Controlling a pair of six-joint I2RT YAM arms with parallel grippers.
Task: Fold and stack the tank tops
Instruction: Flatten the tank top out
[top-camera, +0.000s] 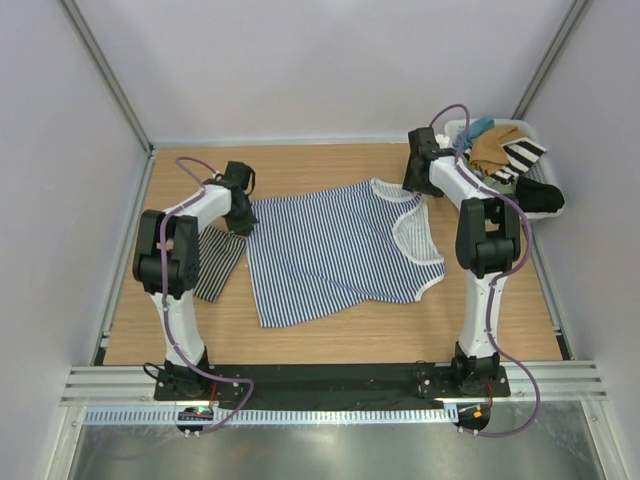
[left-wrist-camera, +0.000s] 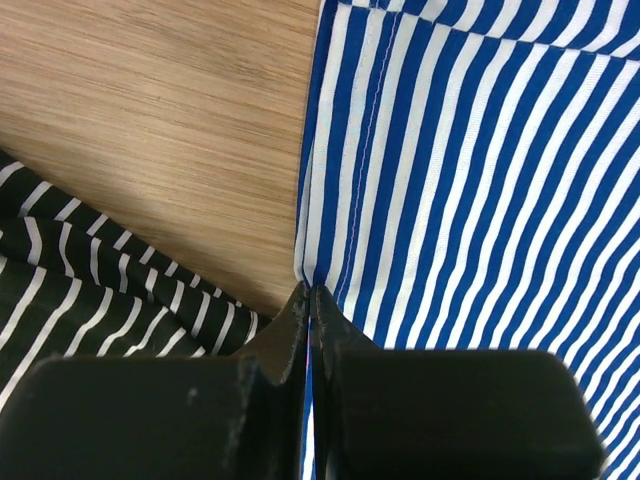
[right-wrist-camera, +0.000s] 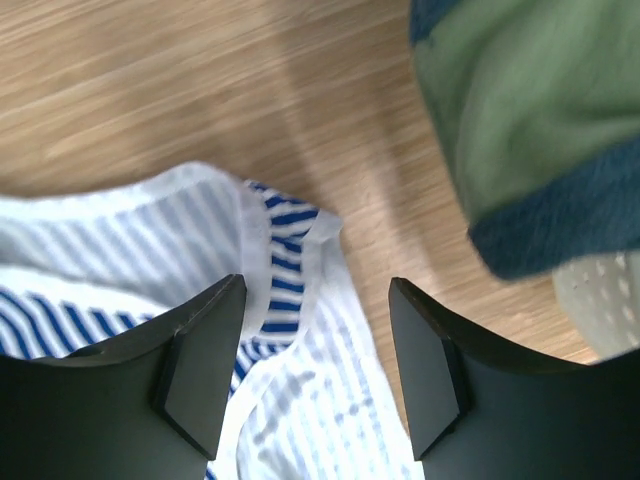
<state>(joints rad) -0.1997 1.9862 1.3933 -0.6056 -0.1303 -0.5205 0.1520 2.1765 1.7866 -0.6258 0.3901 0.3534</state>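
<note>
My left gripper is pinching the hem well below the blue-and-white tank top's far corner. I need to open it and grip near that corner (top-camera: 255, 203) before folding.
The blue-and-white tank top (top-camera: 330, 250) lies spread across the middle of the table, its white-trimmed neckline toward the right. My left gripper (top-camera: 243, 222) is shut on its left hem; in the left wrist view the cloth (left-wrist-camera: 480, 180) runs between the closed jaws of that gripper (left-wrist-camera: 310, 295). The fine black-and-white tank top (top-camera: 218, 265) (left-wrist-camera: 80, 290) lies folded just left of it. My right gripper (top-camera: 415, 185) hangs open over the shoulder strap (right-wrist-camera: 290, 260). That gripper (right-wrist-camera: 318, 290) holds nothing between its fingers.
A white basket (top-camera: 548, 140) at the back right holds tan, teal, black and bold-striped clothes. A green and blue cloth (right-wrist-camera: 520, 110) hangs close beside the right gripper. Bare wood shows along the front and back of the table.
</note>
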